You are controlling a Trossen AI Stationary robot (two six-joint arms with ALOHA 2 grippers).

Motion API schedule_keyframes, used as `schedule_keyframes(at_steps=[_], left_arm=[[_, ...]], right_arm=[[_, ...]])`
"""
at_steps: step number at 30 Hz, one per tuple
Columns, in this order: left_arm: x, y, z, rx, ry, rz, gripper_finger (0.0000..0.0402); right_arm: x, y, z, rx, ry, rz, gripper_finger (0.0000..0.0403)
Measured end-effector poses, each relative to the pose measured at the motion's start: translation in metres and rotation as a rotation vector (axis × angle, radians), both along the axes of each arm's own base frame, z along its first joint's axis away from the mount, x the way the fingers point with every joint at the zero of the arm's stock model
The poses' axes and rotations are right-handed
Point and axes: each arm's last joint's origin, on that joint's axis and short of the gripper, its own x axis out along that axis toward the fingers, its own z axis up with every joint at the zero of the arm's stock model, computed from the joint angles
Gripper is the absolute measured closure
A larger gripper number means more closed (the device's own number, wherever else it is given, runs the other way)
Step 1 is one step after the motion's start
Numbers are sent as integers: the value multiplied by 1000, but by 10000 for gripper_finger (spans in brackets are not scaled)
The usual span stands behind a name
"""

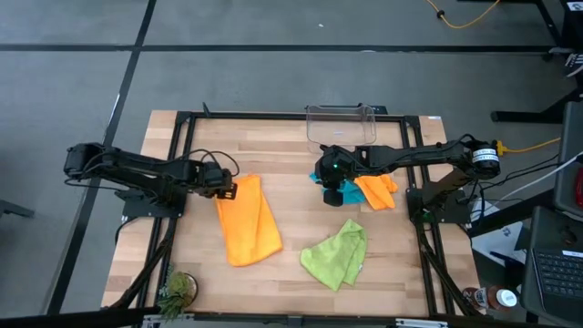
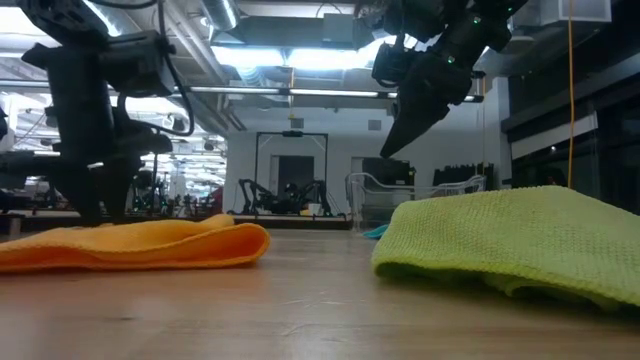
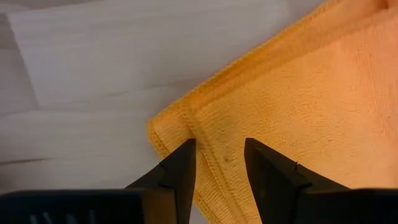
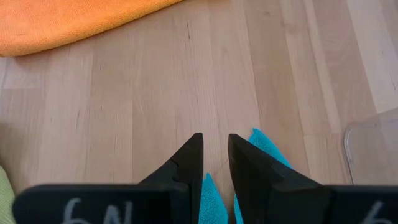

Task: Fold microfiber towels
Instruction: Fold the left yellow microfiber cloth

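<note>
The orange towel's top layer falls short of its bottom layer at the corner, so my left gripper will pinch and straighten the top layer's edge [image 3: 214, 160].
A folded orange microfiber towel [image 1: 248, 220] [image 2: 130, 245] lies flat left of the table's middle. My left gripper [image 1: 225, 188] [image 3: 219, 152] is open, pointing down over the towel's far left corner. A teal towel [image 1: 344, 194] [image 4: 268, 148] and a second orange towel [image 1: 378, 190] lie bunched at the right. My right gripper [image 1: 331, 177] [image 2: 392, 148] [image 4: 214, 152] hangs high above the teal towel, its fingers a little apart and holding nothing. A lime green towel [image 1: 336, 255] [image 2: 520, 245] lies crumpled at the near right. My left gripper comes from above at the orange towel's far left corner [image 3: 177, 121], one finger [image 3: 183, 163] by the hemmed edge and the other [image 3: 261, 163] over the cloth. Whether the tips touch the cloth I cannot tell. The towel lies flat and slack on the table.
A clear plastic bin [image 1: 342, 124] [image 2: 385, 195] stands at the far edge, just behind my right gripper. A small plant [image 1: 178, 290] sits at the near left corner. Bare wood [image 1: 291, 200] shows between the orange towel and the right-hand towels.
</note>
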Motion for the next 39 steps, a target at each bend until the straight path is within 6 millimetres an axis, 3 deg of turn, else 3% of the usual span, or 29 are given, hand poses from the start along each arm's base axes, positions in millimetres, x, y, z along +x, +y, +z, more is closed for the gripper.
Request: schedule_keyframes(at_steps=[15,31,39], left_arm=[[11,1,-7,12,-17,-55,276],[9,1,-3,34,-32,-102,395],[19,-1,22,39,-20,-120,400]], right_arm=[[0,0,0,0,3,0,325],[0,0,0,-13,6,18,324],[0,0,0,-13,6,18,324]])
